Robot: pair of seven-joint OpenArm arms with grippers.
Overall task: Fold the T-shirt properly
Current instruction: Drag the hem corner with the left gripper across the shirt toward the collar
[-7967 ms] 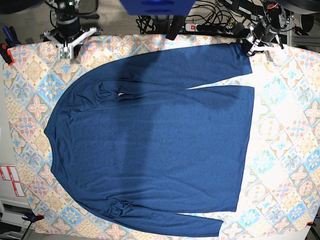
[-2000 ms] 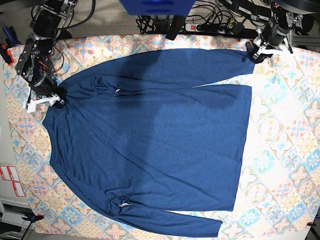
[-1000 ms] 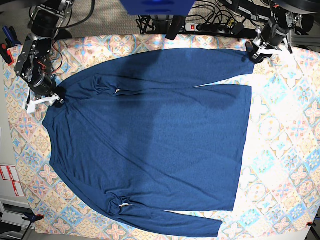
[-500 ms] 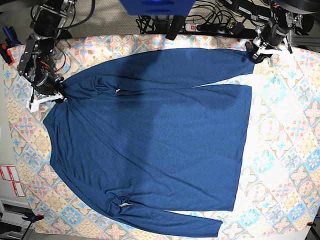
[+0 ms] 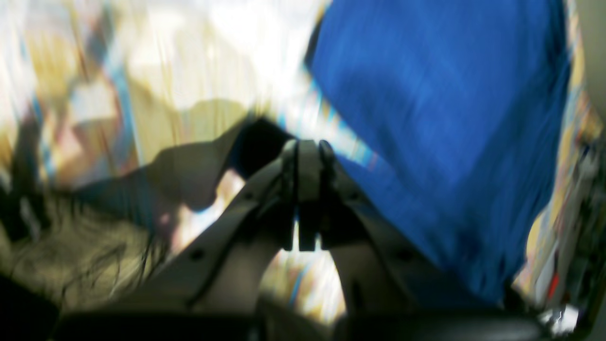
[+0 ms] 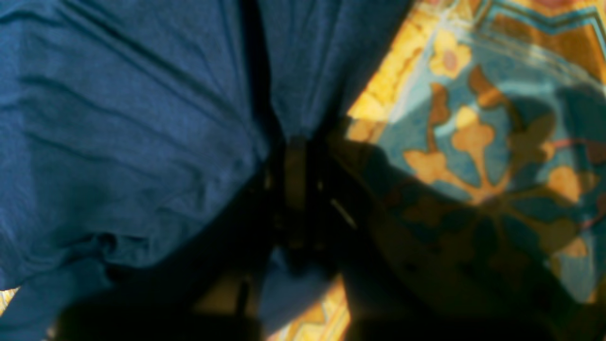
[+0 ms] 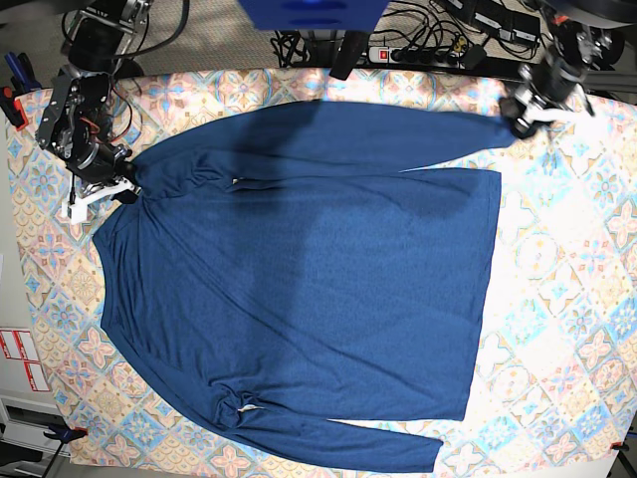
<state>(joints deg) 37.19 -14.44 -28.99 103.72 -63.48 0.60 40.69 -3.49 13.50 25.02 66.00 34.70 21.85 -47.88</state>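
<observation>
Next, I release the upper sleeve's cuff end with my left gripper on the T-shirt's hem edge [image 7: 489,227], near the corner closest to my base.
The dark navy T-shirt [image 7: 318,269] lies spread flat on the tablecloth, collar to the left and hem to the right in the base view. My right gripper [image 7: 109,187] is at the shirt's upper-left shoulder edge. In the right wrist view this gripper [image 6: 296,151] is shut on a pinch of T-shirt [image 6: 142,118] cloth that puckers toward it. My left gripper [image 7: 520,112] is shut on the cuff end of the upper sleeve at the back right. The left wrist view is blurred, showing the closed left gripper [image 5: 307,151] beside the T-shirt [image 5: 440,118].
The pastel tile-patterned tablecloth [image 7: 567,299] covers the table. Behind the far edge are a power strip and cables [image 7: 418,52] and a blue object [image 7: 309,12]. A red clamp [image 7: 10,105] grips the left edge, and white labels [image 7: 20,358] sit lower left.
My right gripper has moved down and closed on the shoulder edge. My left gripper has moved right with the sleeve cuff, stretching the sleeve.
</observation>
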